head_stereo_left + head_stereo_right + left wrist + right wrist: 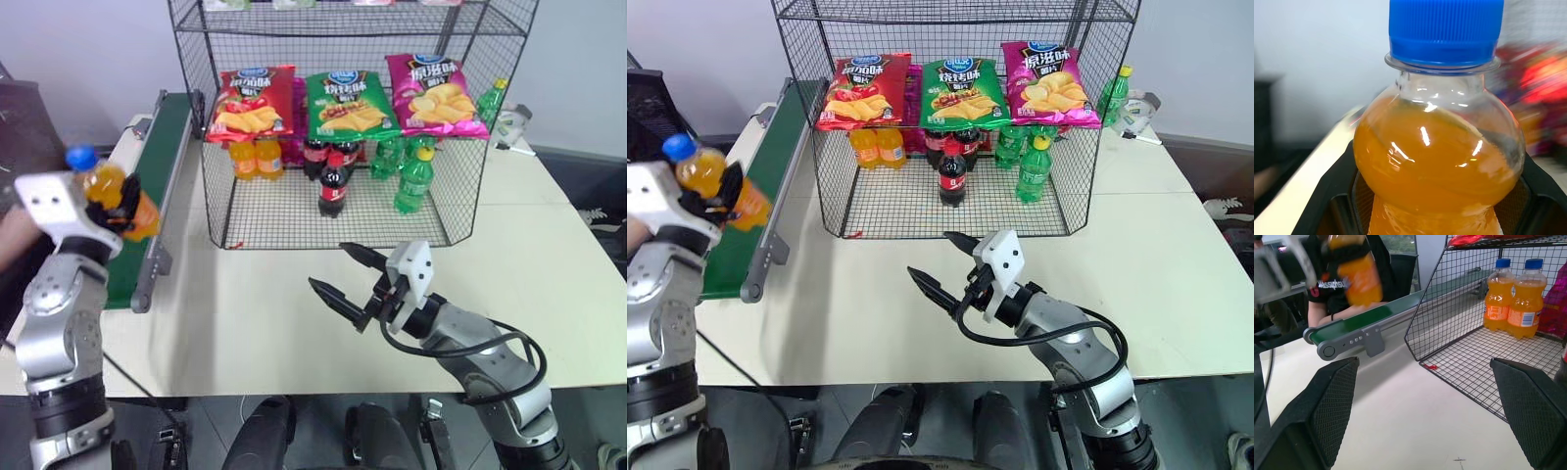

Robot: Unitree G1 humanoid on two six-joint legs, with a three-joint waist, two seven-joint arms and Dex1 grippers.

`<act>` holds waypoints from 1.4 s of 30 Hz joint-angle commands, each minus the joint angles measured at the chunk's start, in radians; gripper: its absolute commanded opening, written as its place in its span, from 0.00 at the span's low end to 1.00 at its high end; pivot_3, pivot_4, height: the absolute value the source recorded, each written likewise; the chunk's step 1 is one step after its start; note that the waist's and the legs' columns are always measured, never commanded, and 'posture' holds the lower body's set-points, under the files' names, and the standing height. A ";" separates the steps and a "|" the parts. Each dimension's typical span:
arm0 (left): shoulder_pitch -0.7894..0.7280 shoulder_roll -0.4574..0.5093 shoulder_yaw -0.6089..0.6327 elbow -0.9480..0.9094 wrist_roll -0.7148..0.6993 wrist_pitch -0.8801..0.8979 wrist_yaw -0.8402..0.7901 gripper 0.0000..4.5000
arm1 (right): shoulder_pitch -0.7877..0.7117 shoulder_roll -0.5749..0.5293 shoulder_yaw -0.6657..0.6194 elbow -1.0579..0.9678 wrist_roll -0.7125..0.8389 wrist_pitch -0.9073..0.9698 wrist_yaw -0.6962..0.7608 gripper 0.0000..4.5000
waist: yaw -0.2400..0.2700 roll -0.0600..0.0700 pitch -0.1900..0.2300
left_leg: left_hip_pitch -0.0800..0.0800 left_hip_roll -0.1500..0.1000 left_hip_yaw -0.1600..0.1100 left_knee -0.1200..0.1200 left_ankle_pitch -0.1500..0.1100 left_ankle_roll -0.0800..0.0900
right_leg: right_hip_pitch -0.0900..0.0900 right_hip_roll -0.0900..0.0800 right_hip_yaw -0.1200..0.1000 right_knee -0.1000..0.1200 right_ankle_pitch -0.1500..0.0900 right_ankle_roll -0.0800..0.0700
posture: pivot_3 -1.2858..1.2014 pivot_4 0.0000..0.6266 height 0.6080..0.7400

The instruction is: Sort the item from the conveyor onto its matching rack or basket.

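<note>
Next, my left gripper lets go of the orange soda bottle on the bottom mesh (263, 230), where it is in front of the matching orange bottles.
The item, a small orange soda bottle (110, 193) with a blue cap, is held tilted in the air over the near end of the conveyor (167, 147). My left gripper (125, 201) is shut on its body, and the black pads (1334, 196) hug the bottle (1440, 147) on both sides. The black wire rack (217, 186) stands to the right of the belt, with two matching orange bottles (1515, 298) at the left of its bottom tier. My right gripper (330, 266) hovers open over the table in front of the rack, holding nothing.
Chip bags (345, 103) hang across the rack's upper tier. Cola bottles (333, 181) and green bottles (413, 176) stand on the bottom mesh. A person in a black shirt (1327, 284) sits behind the conveyor. A green bottle (492, 101) stands outside the rack's right side.
</note>
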 commanded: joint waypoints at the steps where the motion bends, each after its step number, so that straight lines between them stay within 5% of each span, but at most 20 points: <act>1: -0.055 0.002 -0.088 -0.026 -0.008 0.033 -0.039 0.61 | -0.003 0.009 -0.008 -0.044 0.007 0.002 -0.017 1.00 | -0.004 0.000 0.000 | 0.000 0.000 0.000 0.000 0.000 0.000 | 0.000 0.000 0.000 0.000 0.000 0.000 | 0.52 0.24 1.00; 10: -0.268 -0.175 -0.320 0.455 0.222 -0.236 -0.045 0.61 | -0.021 -0.006 -0.060 -0.017 -0.003 0.008 -0.040 1.00 | 0.001 0.000 0.000 | 0.000 -0.001 0.001 0.000 0.000 0.000 | 0.003 0.001 0.000 0.001 0.000 0.001 | 0.52 0.24 1.00; 23: -0.549 -0.289 -0.272 1.188 0.286 -0.702 -0.048 0.61 | 0.063 -0.017 -0.094 -0.086 -0.032 -0.004 -0.072 1.00 | -0.002 0.000 0.000 | -0.001 -0.001 0.001 0.001 0.001 0.001 | 0.002 0.001 0.000 0.002 0.000 0.001 | 0.52 0.24 1.00; 34: -0.599 -0.312 -0.239 1.392 0.291 -0.815 -0.052 0.61 | 0.047 -0.024 -0.095 -0.086 -0.040 0.011 -0.077 1.00 | -0.001 -0.001 0.000 | -0.001 -0.001 0.001 0.002 0.001 0.001 | 0.002 0.002 -0.001 0.004 0.001 0.001 | 0.52 0.24 1.00; 38: -0.588 -0.311 -0.218 1.386 0.273 -0.815 -0.091 0.97 | 0.033 -0.027 -0.091 -0.081 -0.036 0.017 -0.072 1.00 | -0.002 -0.001 0.000 | -0.001 -0.001 0.001 0.002 0.001 0.001 | 0.002 0.002 -0.001 0.004 0.000 0.001 | 0.52 0.24 1.00; 42: -0.570 -0.309 -0.208 1.359 0.275 -0.818 -0.112 0.99 | 0.026 -0.026 -0.089 -0.079 -0.034 0.022 -0.072 1.00 | -0.002 -0.001 0.000 | -0.001 -0.001 0.001 0.002 0.001 0.001 | 0.002 0.002 -0.001 0.004 0.000 0.001 | 0.52 0.24 1.00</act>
